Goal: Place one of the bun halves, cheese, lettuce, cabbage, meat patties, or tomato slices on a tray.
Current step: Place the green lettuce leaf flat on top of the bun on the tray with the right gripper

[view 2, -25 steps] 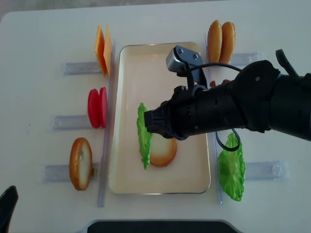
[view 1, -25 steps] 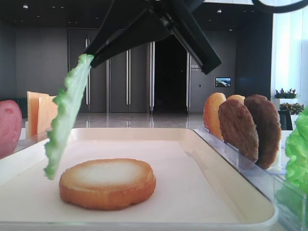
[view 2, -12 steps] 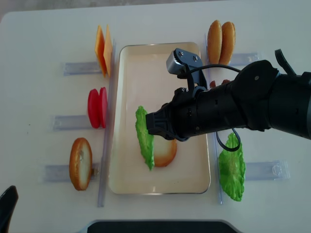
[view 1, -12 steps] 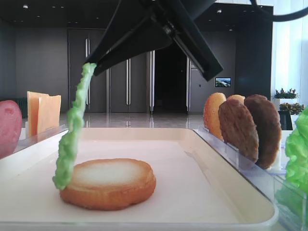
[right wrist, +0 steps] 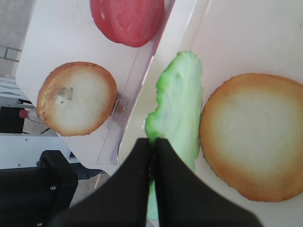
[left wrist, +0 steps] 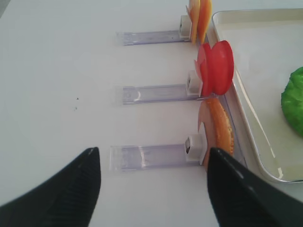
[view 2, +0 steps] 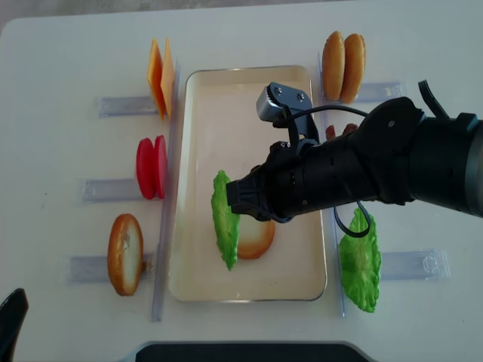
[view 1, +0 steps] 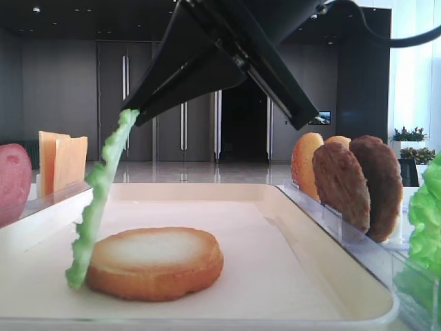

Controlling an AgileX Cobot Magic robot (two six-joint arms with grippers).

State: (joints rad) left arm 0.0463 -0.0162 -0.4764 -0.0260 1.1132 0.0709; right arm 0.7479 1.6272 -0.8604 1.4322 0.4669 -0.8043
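Observation:
The lettuce leaf will be released by my right gripper flat on the pale side of the bun half in the tray [view 2: 249, 222] [right wrist: 248, 137]. The leaf now hangs almost upright over the tray.
My right gripper [right wrist: 155, 142] is shut on the top edge of a green ruffled lettuce [right wrist: 177, 109] leaf. The leaf hangs almost upright over the cream tray [view 2: 196, 113]. Its lower edge [view 1: 77, 276] reaches down beside the left side of a bun half [view 1: 155, 262] that lies flat, pale face up, on the tray. From above, the lettuce [view 2: 225, 219] partly covers that bun half [view 2: 256, 240]. My left gripper [left wrist: 154, 163] is open and holds nothing, high over the white table to the left of the tray.
Clear racks flank the tray. On the left stand cheese slices [view 2: 160, 75], tomato slices [view 2: 151, 167] and a bun half [view 2: 125, 254]. On the right stand two bun halves [view 2: 343, 66], meat patties [view 1: 358, 183] and another lettuce leaf [view 2: 360, 264].
The held lettuce has come lower. Its bottom edge now sits by the bun's left side. The left gripper has not moved.

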